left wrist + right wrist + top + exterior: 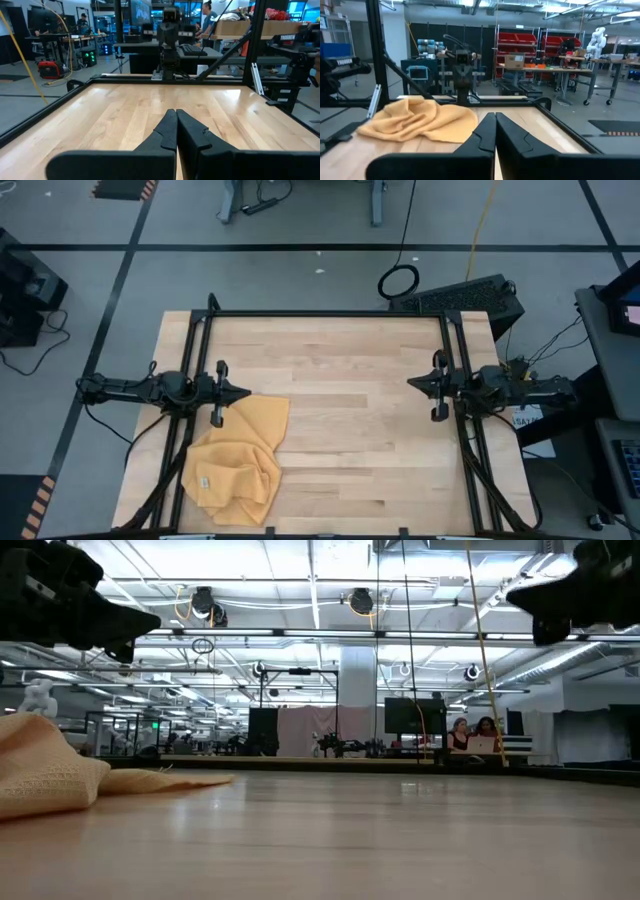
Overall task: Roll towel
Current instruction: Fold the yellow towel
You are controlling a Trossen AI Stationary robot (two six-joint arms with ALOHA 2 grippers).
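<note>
The far corner (pixel 284 399) of the mustard-yellow towel, the one toward the middle of the wooden table, is the next part my left gripper will close on.
The mustard-yellow towel (pixel 240 460) lies crumpled in a loose heap on the wooden table (pixel 350 440), at its near left, with a small white tag (pixel 204 483) near its left edge. In the low view the towel (pixel 50 775) sits at the left; in the right wrist view the towel (pixel 420 120) lies far across the table. My left gripper (pixel 245 393) hovers shut just above the towel's far edge, pointing level toward the table's right. My right gripper (pixel 411 382) hovers shut at the table's right side, pointing left.
A black metal frame (pixel 330 313) runs along the table's far edge and down both sides by the arm bases. The middle and right of the tabletop are bare wood. People sit at desks in the room beyond.
</note>
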